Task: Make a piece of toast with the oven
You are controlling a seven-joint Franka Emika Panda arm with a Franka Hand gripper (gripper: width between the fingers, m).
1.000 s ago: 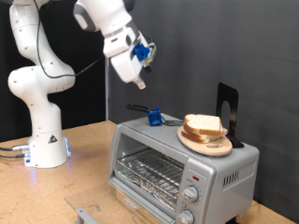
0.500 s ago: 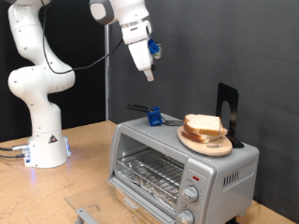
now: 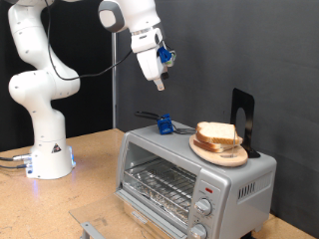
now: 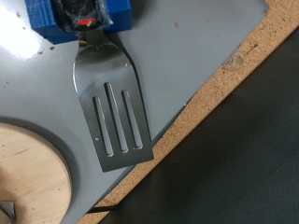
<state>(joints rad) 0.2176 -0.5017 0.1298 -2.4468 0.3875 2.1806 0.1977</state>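
Note:
Next, my gripper goes down to the blue block [image 3: 164, 124] [image 4: 88, 11] on the black handle of the metal spatula on the oven's top and closes there.
The silver toaster oven [image 3: 239, 181] stands on the wooden table with its wire rack [image 3: 161, 185] showing at the front. Two pale slices of toast [image 3: 216, 132] lie on a round wooden plate [image 3: 223, 152] on the oven's top. My gripper [image 3: 159, 86] hangs high in the air above the oven's left end in the exterior view, apart from everything and holding nothing. The wrist view looks down on the oven's grey top [image 4: 192, 51], the plate's edge [image 4: 28, 177] and a metal spatula [image 4: 114, 114]. The toast is out of the wrist view.
The spatula with a black handle [image 3: 162, 124] lies on the oven's top, left of the plate. A thin black upright stand [image 3: 242, 113] rises behind the plate. The arm's white base [image 3: 45, 149] stands at the exterior view's left. The grey handle of the oven's open glass door lies at the table's front.
The gripper has swung toward the exterior view's right and a little upward, then turned slightly. Toast, plate, spatula and oven have not moved.

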